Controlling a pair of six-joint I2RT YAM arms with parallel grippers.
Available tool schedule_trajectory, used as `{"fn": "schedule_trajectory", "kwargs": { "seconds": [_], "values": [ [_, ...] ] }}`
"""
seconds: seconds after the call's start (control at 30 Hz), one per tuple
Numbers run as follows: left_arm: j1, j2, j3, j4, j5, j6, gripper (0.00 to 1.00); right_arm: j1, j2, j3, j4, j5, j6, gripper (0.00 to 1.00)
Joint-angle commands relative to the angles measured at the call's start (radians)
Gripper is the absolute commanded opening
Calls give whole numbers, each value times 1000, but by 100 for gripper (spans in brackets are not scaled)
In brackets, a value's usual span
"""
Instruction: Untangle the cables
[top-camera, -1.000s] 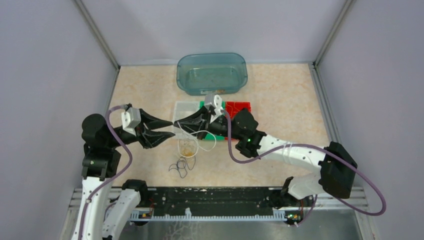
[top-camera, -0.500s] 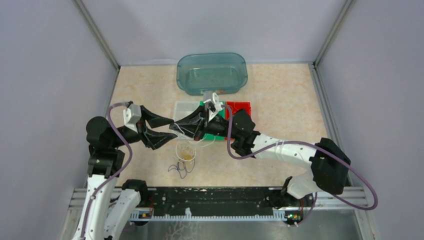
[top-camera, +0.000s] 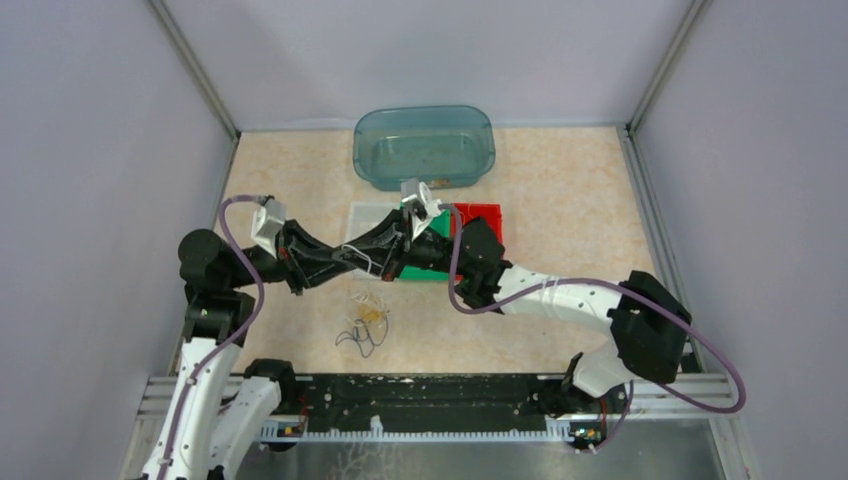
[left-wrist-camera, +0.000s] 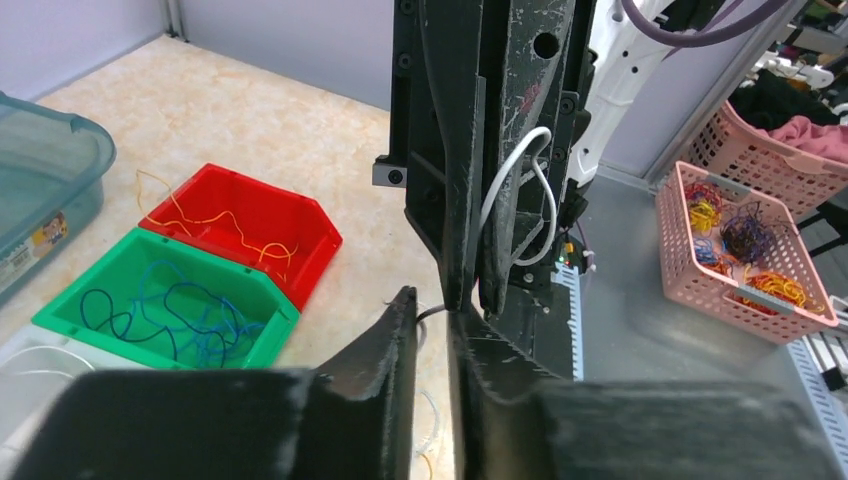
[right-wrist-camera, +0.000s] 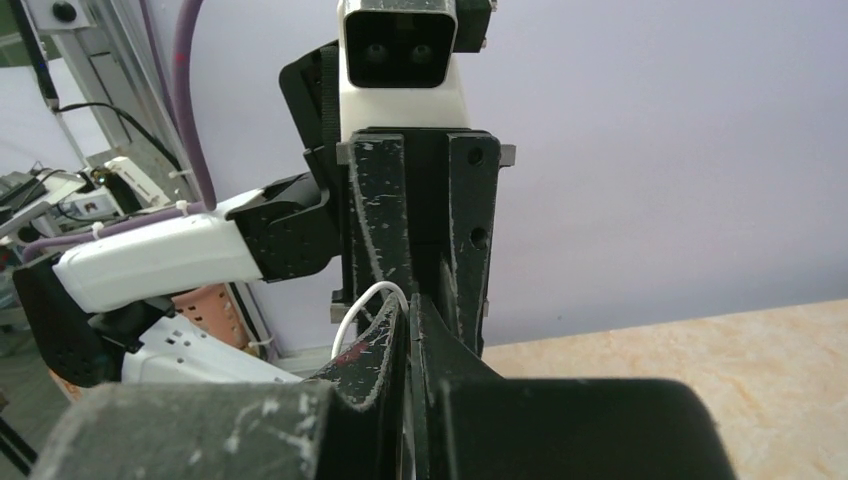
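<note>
I see a strand of cable crossing near my left gripper's fingers, so I will open it and take the white cable (left-wrist-camera: 545, 134) deeper in its fingers before my right gripper opens.
My right gripper (top-camera: 356, 252) is shut on a white cable (right-wrist-camera: 365, 310), whose loop sticks out beside its fingers and also shows in the left wrist view (left-wrist-camera: 520, 190). My left gripper (top-camera: 338, 266) meets it tip to tip above the table. Its jaws (left-wrist-camera: 432, 305) stand a narrow gap apart, and a thin dark cable strand (left-wrist-camera: 437, 313) crosses between the tips. The right gripper's tips (left-wrist-camera: 470, 295) hang just above them. A small tangle of dark, white and yellow cables (top-camera: 365, 322) lies on the table below both grippers.
A red bin (top-camera: 478, 215) with yellow wire, a green bin (left-wrist-camera: 165, 300) with blue wire and a clear tray (top-camera: 368, 222) sit behind the grippers. A blue tub (top-camera: 424, 146) stands at the back. A pink basket (left-wrist-camera: 745, 250) of cables is off the table's near edge.
My left gripper has moved right to the right gripper's tips, and its jaws have closed from part open to a narrow gap. The right gripper shifted slightly left with the white cable.
</note>
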Motion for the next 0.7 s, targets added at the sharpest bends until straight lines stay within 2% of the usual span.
{"fn": "schedule_trajectory", "kwargs": {
  "seconds": [0.0, 0.07, 0.1, 0.13, 0.17, 0.2, 0.3, 0.4, 0.5, 0.67],
  "values": [
    [4, 29, 15, 64, 25, -61, 12, 14, 14, 55, 68, -17, 27, 0],
    [5, 27, 12, 52, 29, -38, 8, 14, 15, 63, 63, -17, 28, 0],
    [5, 23, 7, 42, 28, -26, 12, 14, 15, 69, 58, -19, 27, 0],
    [5, 17, 2, 26, 25, -11, 23, 14, 15, 78, 53, -21, 28, 0],
    [4, 10, -2, 9, 24, 9, 38, 14, 17, 84, 49, -25, 30, 0],
    [4, 2, -7, -6, 32, 31, 44, 14, 18, 93, 46, -28, 33, 0],
    [2, -17, -27, -31, 116, 78, 54, 14, 28, 121, 39, -46, 40, 0],
    [-5, -28, -44, -33, 154, 64, 58, 15, 38, 141, 35, -52, 43, 0],
    [-28, -38, -60, -6, 97, 50, 59, 21, 54, 157, 48, -43, 45, 0],
    [-81, -10, -62, 60, 85, -28, 62, 45, 92, 195, 46, -29, 31, 0]
  ]
}}
